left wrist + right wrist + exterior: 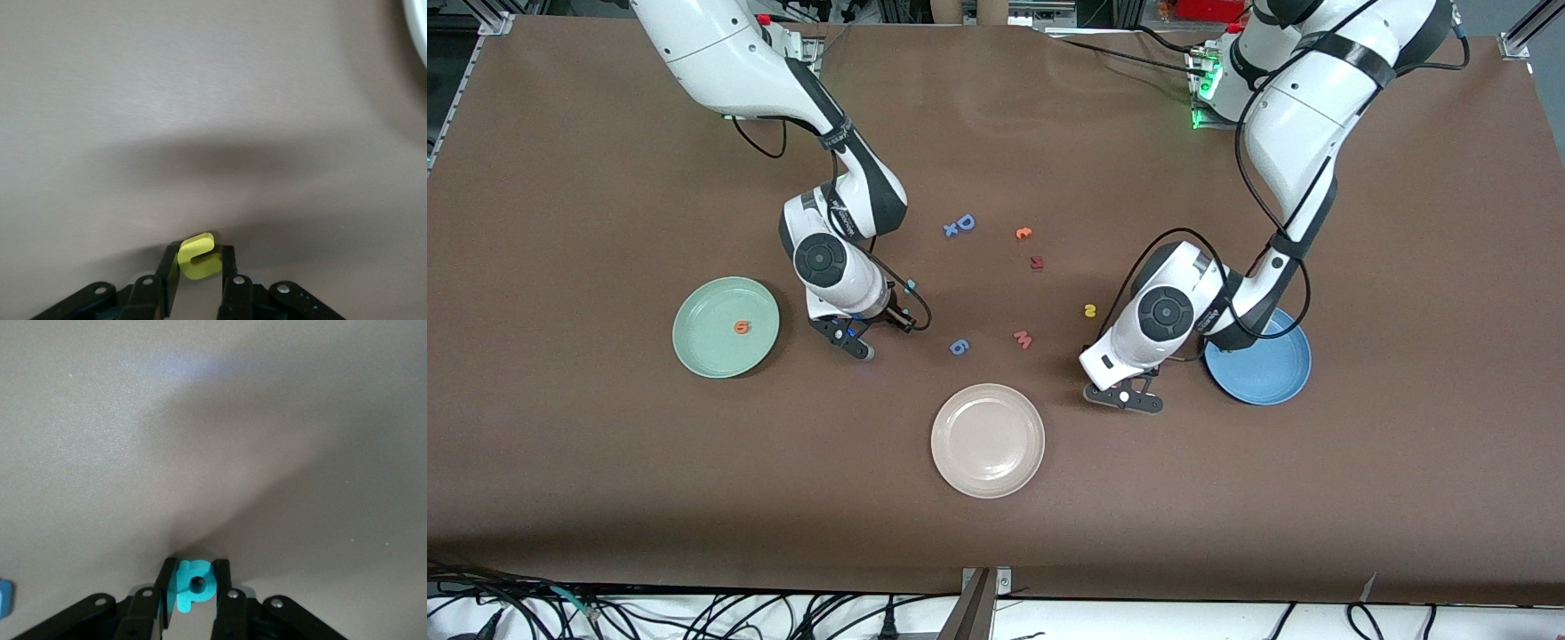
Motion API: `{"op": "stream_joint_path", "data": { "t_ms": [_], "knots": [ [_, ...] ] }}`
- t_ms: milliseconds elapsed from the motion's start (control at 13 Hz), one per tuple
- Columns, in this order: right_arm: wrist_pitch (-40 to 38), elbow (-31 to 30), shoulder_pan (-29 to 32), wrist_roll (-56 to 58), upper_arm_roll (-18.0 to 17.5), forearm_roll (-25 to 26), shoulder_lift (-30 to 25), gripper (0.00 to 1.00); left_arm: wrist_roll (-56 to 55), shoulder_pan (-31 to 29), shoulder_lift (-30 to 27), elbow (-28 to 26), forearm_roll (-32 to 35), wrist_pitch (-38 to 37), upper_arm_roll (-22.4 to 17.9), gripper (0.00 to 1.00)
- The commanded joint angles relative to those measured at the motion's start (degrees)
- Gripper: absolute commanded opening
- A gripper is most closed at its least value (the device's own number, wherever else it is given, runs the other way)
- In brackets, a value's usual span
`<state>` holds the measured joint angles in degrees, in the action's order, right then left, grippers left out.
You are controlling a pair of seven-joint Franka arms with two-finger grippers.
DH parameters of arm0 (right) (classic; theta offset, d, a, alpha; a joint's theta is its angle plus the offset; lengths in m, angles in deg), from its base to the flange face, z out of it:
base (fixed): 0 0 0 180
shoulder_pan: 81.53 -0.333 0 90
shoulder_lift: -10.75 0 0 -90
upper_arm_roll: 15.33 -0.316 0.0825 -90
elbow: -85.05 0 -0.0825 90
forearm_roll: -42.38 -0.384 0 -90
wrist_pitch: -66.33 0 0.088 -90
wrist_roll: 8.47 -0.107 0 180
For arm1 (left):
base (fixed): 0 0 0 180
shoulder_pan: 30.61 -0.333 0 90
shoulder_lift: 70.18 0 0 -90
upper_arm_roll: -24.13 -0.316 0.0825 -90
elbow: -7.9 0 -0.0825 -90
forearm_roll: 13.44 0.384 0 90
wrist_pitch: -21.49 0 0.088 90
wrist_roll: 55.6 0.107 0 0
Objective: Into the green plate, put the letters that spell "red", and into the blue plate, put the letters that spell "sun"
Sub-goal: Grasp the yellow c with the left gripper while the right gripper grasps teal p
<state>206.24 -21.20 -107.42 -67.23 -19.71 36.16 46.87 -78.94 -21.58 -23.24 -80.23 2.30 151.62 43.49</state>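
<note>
The robot's left gripper needs to release the yellow letter it holds near the middle of the blue plate (1255, 364).
My right gripper (863, 347) is down at the table beside the green plate (703, 342) and shut on a teal "d" (195, 587), which sits between its fingertips (194, 565). An orange "e" (741, 327) lies in the green plate. My left gripper (1134, 400) is low over the table beside the blue plate (1267, 378), shut on a yellow "u" (199, 261) in its fingertips (200, 249). A yellow "s" (1089, 309) lies on the table beside the left arm. A small teal piece (910, 286) shows beside the right wrist.
A beige-white plate (987, 440) stands near the front middle; its rim (420, 27) shows in the left wrist view. Between the arms lie a blue "D" (964, 223), an orange curly letter (1024, 233), a dark red letter (1037, 262), a pink "m" (1023, 339) and a blue "6" (959, 347).
</note>
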Motion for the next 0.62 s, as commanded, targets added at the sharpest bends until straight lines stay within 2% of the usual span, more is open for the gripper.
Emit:
{"op": "stream_joint_path", "data": {
  "t_ms": [0, 154, 386, 540],
  "knots": [
    [0.4, -0.4, -0.2, -0.1, -0.1, -0.9, 0.7, 0.19, 1.9, -1.4, -5.0, 0.2, 0.6, -7.4, 0.0, 0.09],
    [-1.9, 0.1, 0.2, 0.4, 0.1, -0.8, -1.2, 0.19, 7.9, -3.9, -7.2, 0.1, 0.3, -11.9, 0.2, 0.09],
    [-19.0, 2.3, 5.7, 9.4, 0.8, -0.9, -7.6, 0.20, 20.5, -9.7, -9.6, -0.5, 0.2, -19.5, 0.4, 0.09],
    [-24.6, 2.4, 9.3, 18.5, 2.3, -0.9, -10.4, 0.19, 23.2, -12.4, -9.7, -0.7, 0.6, -20.8, 0.0, 0.09]
  ]
}}
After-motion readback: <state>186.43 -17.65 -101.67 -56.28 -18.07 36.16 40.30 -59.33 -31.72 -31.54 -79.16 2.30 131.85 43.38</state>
